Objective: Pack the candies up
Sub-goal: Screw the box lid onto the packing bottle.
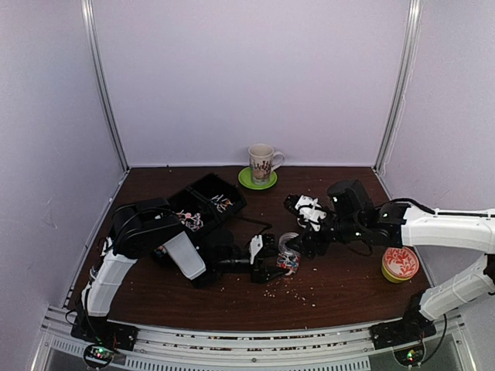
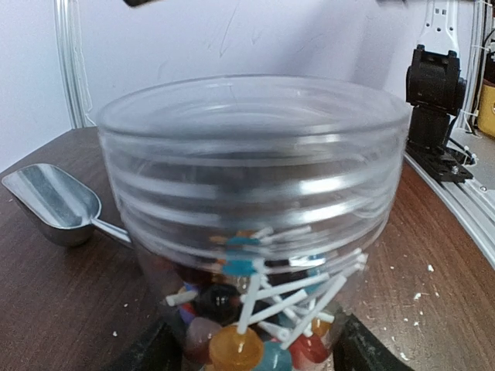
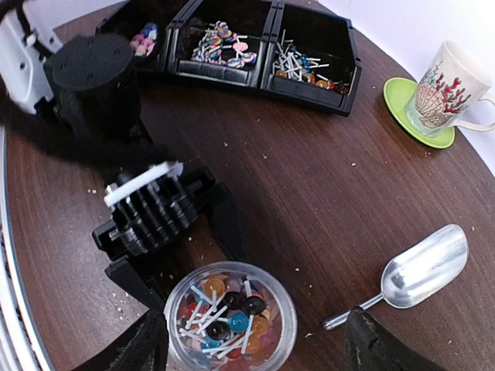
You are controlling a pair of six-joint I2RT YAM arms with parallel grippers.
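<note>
Next, my left gripper opens and takes the jar [image 1: 288, 256] deeper into its fingers, because the jar's base sits only at the ends of those fingers.
A clear plastic jar [image 3: 232, 318] stands on the table, holding round lollipop candies [image 2: 236, 346] with white sticks. It also shows in the top view [image 1: 288, 255]. My left gripper [image 2: 255, 357] is shut on the jar's base, one black finger on each side; it also shows in the top view [image 1: 271, 261]. My right gripper [image 3: 255, 344] is open and empty, hovering over the jar with its fingers [image 3: 143, 349] wide apart; it also shows in the top view [image 1: 311, 243]. More candies lie in three black bins [image 3: 309, 97].
A metal scoop [image 3: 424, 267] lies on the table right of the jar, its handle end near my right finger. A patterned mug [image 1: 263, 162] on a green saucer [image 1: 249, 183] stands at the back. An orange tin [image 1: 400, 264] sits right. Pale crumbs [image 1: 298, 294] dot the table.
</note>
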